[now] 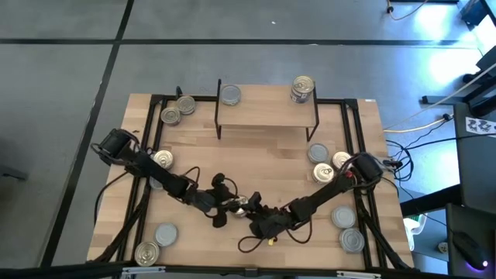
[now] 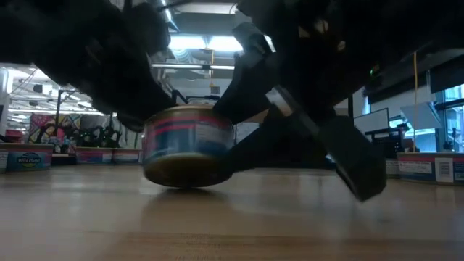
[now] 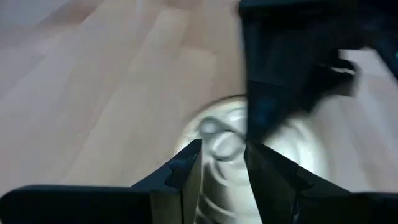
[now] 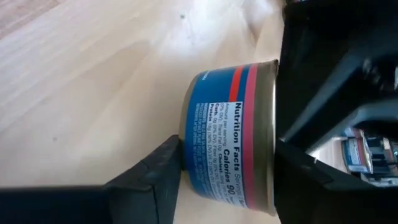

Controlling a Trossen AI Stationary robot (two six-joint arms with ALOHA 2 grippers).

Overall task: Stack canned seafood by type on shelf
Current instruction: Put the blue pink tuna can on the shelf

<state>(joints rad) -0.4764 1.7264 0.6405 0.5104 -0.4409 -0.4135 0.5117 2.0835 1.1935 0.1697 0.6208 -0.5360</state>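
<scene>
Next, my right gripper releases the tin on the shelf's near edge (image 1: 297,115), in front of the stack of tins.
Both grippers meet near the middle of the table over one tin (image 1: 240,203) with a blue-and-red label (image 4: 227,143) and a silver lid (image 3: 217,143). My right gripper (image 4: 227,171), reaching in from the right, is shut on it. My left gripper (image 3: 224,158) comes from the left and stands over the lid with a narrow gap between its fingers. The shelf (image 1: 267,116) stands at the far side. It carries a silver-topped tin (image 1: 230,94) and a stack of tins (image 1: 303,89). My right gripper pinches the tin between its two flat ends. One finger (image 4: 298,171) lies against the lid end (image 4: 273,134) and the other (image 4: 163,167) against the bottom end (image 4: 185,149). The tin is tilted in the low view (image 2: 188,152), its underside showing. My left gripper is above the lid; I cannot tell whether its fingers touch it.
Loose tins lie around: two at the far left (image 1: 178,111), one by the left arm (image 1: 163,159), two at the near left (image 1: 155,244), three beside the right arm (image 1: 325,161) and two at the near right (image 1: 349,229). A black frame (image 1: 349,105) edges the table.
</scene>
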